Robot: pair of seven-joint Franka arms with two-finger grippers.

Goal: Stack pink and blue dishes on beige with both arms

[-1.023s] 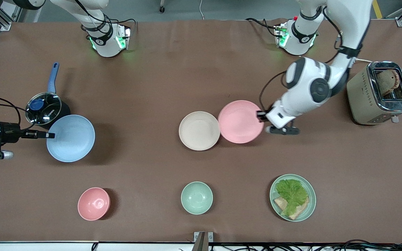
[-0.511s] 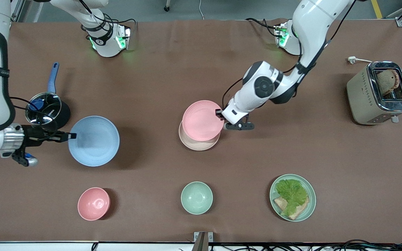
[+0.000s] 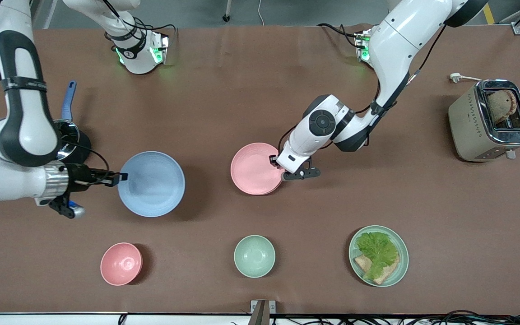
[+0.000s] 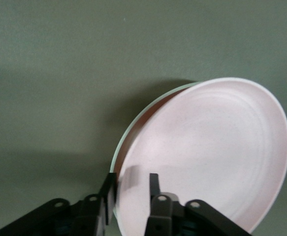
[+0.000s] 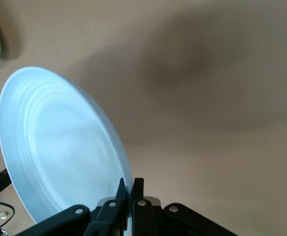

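Next, I release the blue plate from my right gripper on top of the pink plate (image 3: 256,168) at the table's middle.
The pink plate (image 3: 255,168) lies on the beige plate at the table's middle and covers it almost fully. Only a pale strip of the beige rim (image 4: 150,106) shows under it in the left wrist view. My left gripper (image 3: 272,159) (image 4: 132,179) straddles the pink plate's (image 4: 207,152) rim, open, one finger outside and one over the plate. My right gripper (image 3: 118,178) (image 5: 132,189) is shut on the rim of the blue plate (image 3: 151,183) (image 5: 59,147). It holds that plate in the air over the table, toward the right arm's end from the stack.
A dark pot with a blue handle (image 3: 68,101) sits partly under the right arm. Near the front camera stand a small pink bowl (image 3: 121,263), a mint-green bowl (image 3: 254,256) and a green plate with lettuce and bread (image 3: 378,255). A toaster (image 3: 490,119) stands at the left arm's end.
The left arm carried the pink plate over the beige plate and set it down on it. The right arm moved the blue plate toward the middle of the table.
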